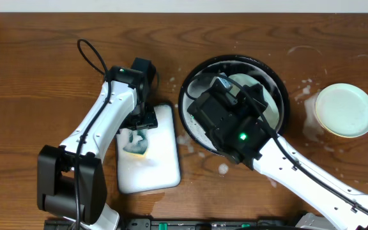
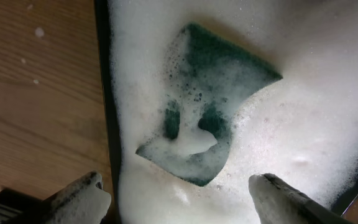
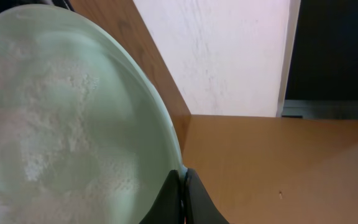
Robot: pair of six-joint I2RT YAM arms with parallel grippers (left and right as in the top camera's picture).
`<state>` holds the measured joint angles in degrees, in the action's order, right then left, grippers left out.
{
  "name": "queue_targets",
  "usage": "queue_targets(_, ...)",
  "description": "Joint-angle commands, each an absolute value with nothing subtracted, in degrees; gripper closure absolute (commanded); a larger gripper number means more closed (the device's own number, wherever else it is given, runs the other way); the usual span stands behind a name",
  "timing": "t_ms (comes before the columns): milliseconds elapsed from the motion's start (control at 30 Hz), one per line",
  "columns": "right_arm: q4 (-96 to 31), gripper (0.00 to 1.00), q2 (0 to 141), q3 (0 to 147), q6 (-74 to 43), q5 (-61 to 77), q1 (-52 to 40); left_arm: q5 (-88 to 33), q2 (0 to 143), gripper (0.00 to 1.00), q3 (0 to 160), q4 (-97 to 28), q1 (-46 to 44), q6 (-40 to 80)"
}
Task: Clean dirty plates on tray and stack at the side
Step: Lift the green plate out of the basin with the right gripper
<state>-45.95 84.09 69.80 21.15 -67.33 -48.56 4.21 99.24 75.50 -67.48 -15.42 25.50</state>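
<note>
Next, the right gripper releases its pale mint-green plate on top of the other pale mint-green plate [image 1: 345, 109], on the table at the right. Its mint-green plate is held tilted above the round black basin.
My right gripper [image 3: 184, 186] is shut on the rim of a pale mint-green plate [image 3: 61, 118] covered in soap film. In the overhead view that plate [image 1: 260, 102] is held tilted above the round black basin [image 1: 283, 86], mostly under my right arm. My left gripper [image 2: 179, 202] is open, its foamy fingers on either side above a green sponge [image 2: 213, 106] lying in foam. From overhead, the left gripper [image 1: 138, 124] hovers over the sponge [image 1: 135, 142]. A second pale mint-green plate [image 1: 345, 110] lies on the wet wooden table at the right.
The black rounded tray [image 1: 155, 160] full of white foam holds the sponge, left of the black basin. Soap splashes [image 1: 308, 102] mark the wood between the black basin and the second pale mint-green plate. The left arm's base [image 1: 66, 185] stands at the front left.
</note>
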Motion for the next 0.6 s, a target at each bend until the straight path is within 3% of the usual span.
queue_targets(0,-45.84,0.99,83.15,70.5,19.68,-70.28,-49.23,4.1,99.22,0.19,75.48,-67.79,-15.14,25.54)
queue_targets(567,-45.84,0.99,83.15,70.5,19.03,-70.72,-49.23,4.1,99.22,0.19,75.48,-67.79,-15.14,25.54)
